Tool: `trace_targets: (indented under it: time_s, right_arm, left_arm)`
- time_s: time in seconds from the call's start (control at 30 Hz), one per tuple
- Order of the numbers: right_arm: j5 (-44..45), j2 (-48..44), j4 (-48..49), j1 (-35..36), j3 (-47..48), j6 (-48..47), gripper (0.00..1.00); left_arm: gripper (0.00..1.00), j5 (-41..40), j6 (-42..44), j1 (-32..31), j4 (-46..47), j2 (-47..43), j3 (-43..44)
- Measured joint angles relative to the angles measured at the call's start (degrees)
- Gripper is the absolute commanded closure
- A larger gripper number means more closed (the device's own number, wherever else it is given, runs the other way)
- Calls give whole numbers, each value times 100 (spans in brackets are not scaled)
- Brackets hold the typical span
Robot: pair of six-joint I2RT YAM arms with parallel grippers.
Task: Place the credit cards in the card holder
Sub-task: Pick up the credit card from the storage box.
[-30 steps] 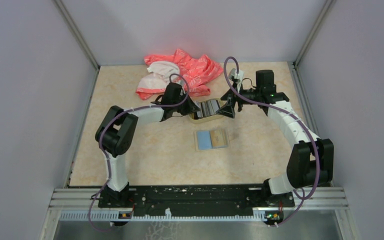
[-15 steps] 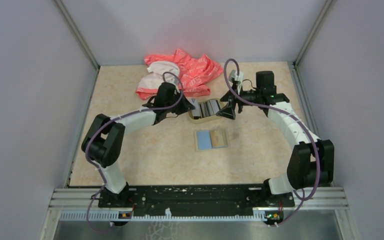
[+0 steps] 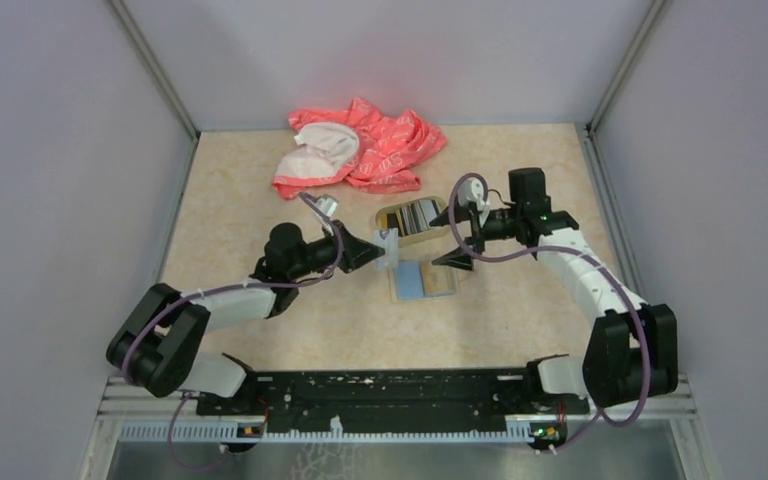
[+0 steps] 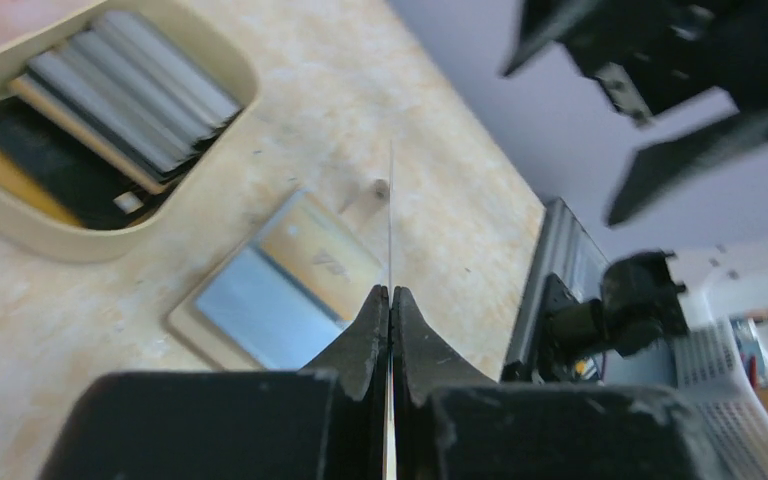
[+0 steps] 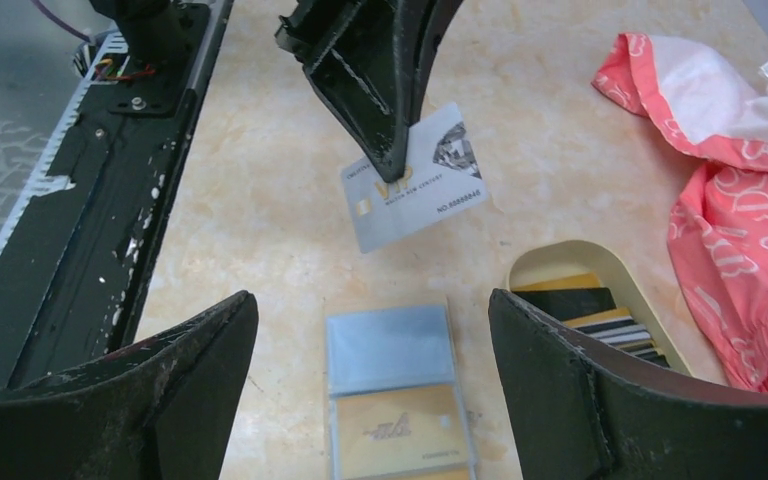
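The grey credit card is slanted, with my left gripper's fingers at its middle. So next my right gripper takes its free edge (image 5: 425, 219) while my left gripper regrips farther in from the card's rim.
My left gripper (image 3: 380, 250) is shut on a grey credit card (image 5: 415, 178), held on edge above the table just left of the card holder (image 3: 422, 280); in the left wrist view the card shows as a thin line (image 4: 391, 210) between the fingertips. The card holder lies open and flat with a light-blue panel (image 5: 388, 348) and a tan panel (image 5: 400, 430). The other credit cards (image 3: 420, 214) stand edge-on in a tan tray (image 3: 388, 217). My right gripper (image 3: 455, 240) is open and empty, above the holder's far right side.
A pink and white cloth (image 3: 360, 148) lies at the back of the table. The tan tray (image 4: 20, 215) sits just behind the card holder. The black base rail (image 3: 390, 390) runs along the near edge.
My left gripper has lifted one card from the tray and drawn back toward the card holder. My right gripper has moved off the tray, nearer and over the holder.
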Motion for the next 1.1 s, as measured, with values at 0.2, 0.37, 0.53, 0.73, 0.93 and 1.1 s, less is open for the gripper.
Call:
trace_targets:
  time_s: [0.2,0.37,0.53,0.73,0.93,1.1]
  right_arm:
    - [4,144,22,435,-22,20,19]
    - [11,345,227,750,-22,372,20]
    - [22,391,592,938,-24,868,24]
    - [42,557,791,1239,-24,1274,45]
    - [46,715,793,1438,-24,1449,96]
    - [37,791,754,1482,-7,1633,100]
  left_arm:
    - [100,393,42,-345,2194,-367,-973]
    - [100,354,240,-721,2959,-374,-1169]
    - [100,199,402,-870,3224,-439,-1222]
    - [100,28,494,-894,3375,-448,-1224]
    - [91,-120,616,-894,3377,-496,-1222]
    - [35,-181,673,-894,3368,-507,-1215]
